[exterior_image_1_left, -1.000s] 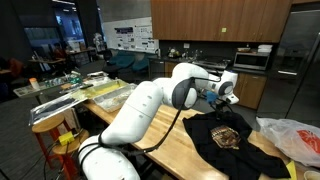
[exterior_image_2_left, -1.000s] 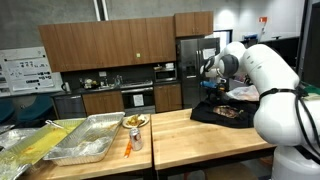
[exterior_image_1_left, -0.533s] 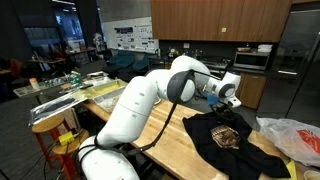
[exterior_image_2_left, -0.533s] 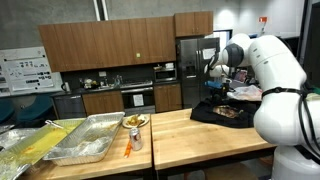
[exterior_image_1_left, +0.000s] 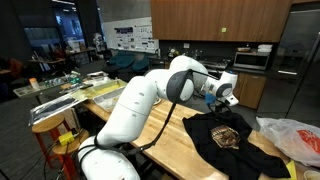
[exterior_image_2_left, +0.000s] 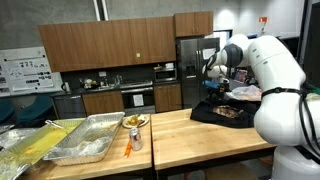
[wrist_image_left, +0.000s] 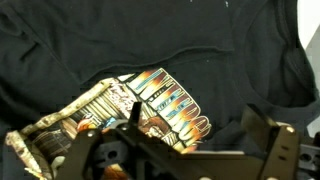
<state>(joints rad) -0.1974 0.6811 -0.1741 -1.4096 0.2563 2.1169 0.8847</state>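
My gripper needs to close its fingers on the fold (wrist_image_left: 190, 52) that lies beside the printed graphic of the black T-shirt, close to the curved seam of the shirt.
A black T-shirt (exterior_image_1_left: 228, 135) with a colourful printed graphic lies spread on the wooden counter (exterior_image_1_left: 170, 150); it also shows in an exterior view (exterior_image_2_left: 225, 112). My gripper (exterior_image_1_left: 228, 97) hangs a little above the shirt, jaws apart and empty, as seen too in an exterior view (exterior_image_2_left: 213, 82). In the wrist view the shirt (wrist_image_left: 90, 40) fills the picture, its print (wrist_image_left: 150, 100) sits just ahead of the open gripper (wrist_image_left: 200, 135), and dark fingers (wrist_image_left: 262, 130) frame it at the bottom.
A plastic bag (exterior_image_1_left: 293, 137) lies beside the shirt at the counter's end. Foil trays (exterior_image_2_left: 85, 140) and a small plate of food (exterior_image_2_left: 135, 122) stand on the neighbouring table. Kitchen cabinets and a fridge (exterior_image_2_left: 190, 65) line the back wall.
The gripper has barely moved over the last second; the jaws stayed apart. The shirt has not moved.
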